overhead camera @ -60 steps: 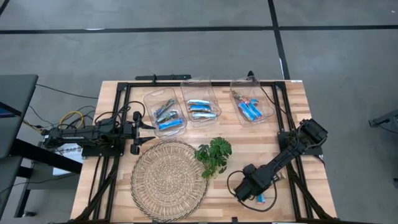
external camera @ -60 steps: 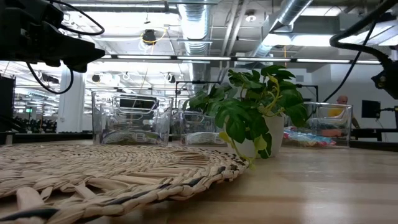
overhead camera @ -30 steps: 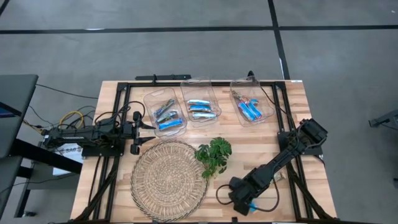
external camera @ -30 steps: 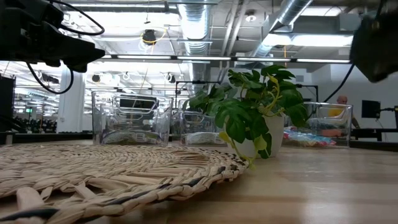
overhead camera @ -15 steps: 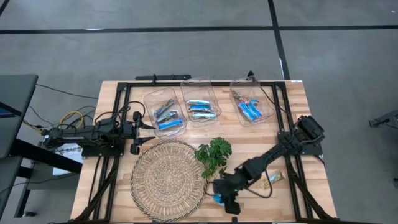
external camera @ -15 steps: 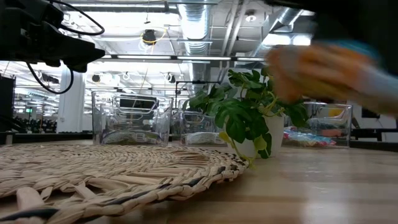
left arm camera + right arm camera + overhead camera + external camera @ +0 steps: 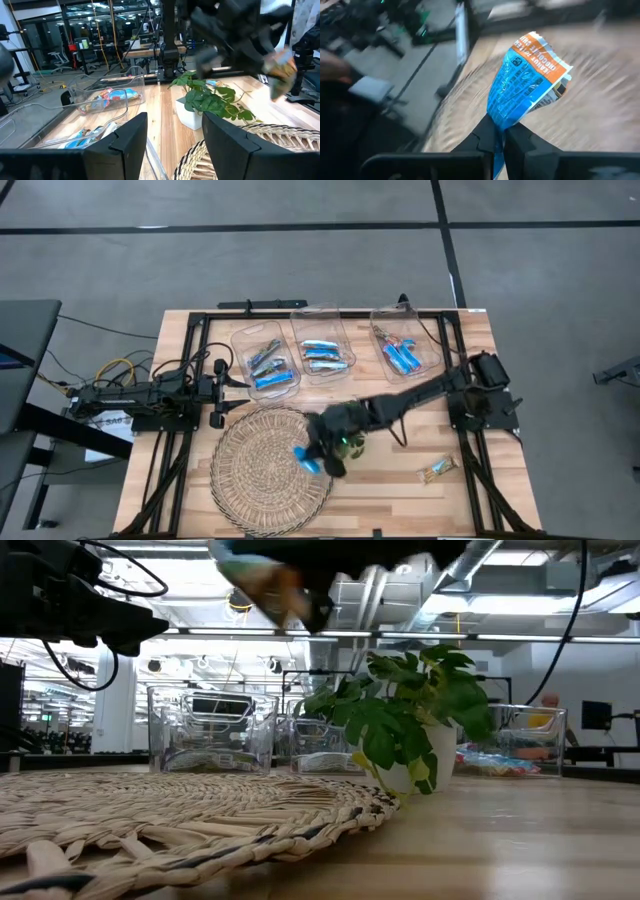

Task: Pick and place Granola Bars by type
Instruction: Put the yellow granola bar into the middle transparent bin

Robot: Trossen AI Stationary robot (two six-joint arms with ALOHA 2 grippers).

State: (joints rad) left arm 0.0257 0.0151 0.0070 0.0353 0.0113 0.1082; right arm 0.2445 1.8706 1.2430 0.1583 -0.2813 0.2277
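Next, I let go of the blue-and-orange granola bar with my right gripper in the middle clear bin (image 7: pixel 308 339), against its farthest blue bar. The granola bar is over the woven mat's edge.
My right gripper (image 7: pixel 318 456) hangs over the right edge of the round woven mat (image 7: pixel 265 475), shut on a blue-and-orange wrapped granola bar (image 7: pixel 525 85). The same granola bar (image 7: pixel 304 458) shows bright blue from above. More bars lie in three clear bins (image 7: pixel 266 360) (image 7: pixel 323 352) (image 7: pixel 402 350) at the far side. One tan bar (image 7: pixel 438 470) lies flat on the wood at the near right. My left gripper (image 7: pixel 175 145) stays open and level at the table's left, holding nothing. My right gripper pinches one end of the bar's wrapper (image 7: pixel 496 124) between its two fingers. The arm reaches in from the table's right, slanting a little downward. The rest of the bar sticks out past the fingertips, lifted clear above the mat.
A small green plant in a white pot (image 7: pixel 192 107) stands just right of the mat, under my right arm (image 7: pixel 420 393). A black frame (image 7: pixel 200 330) runs around the work area. Bare wood lies at the near right around the tan bar.
My right gripper has swung from the table's near right toward the left and risen, passing the plant to the mat's right edge. It has rolled and tipped up on the way. It has carried the blue-and-orange bar along, clear of the table.
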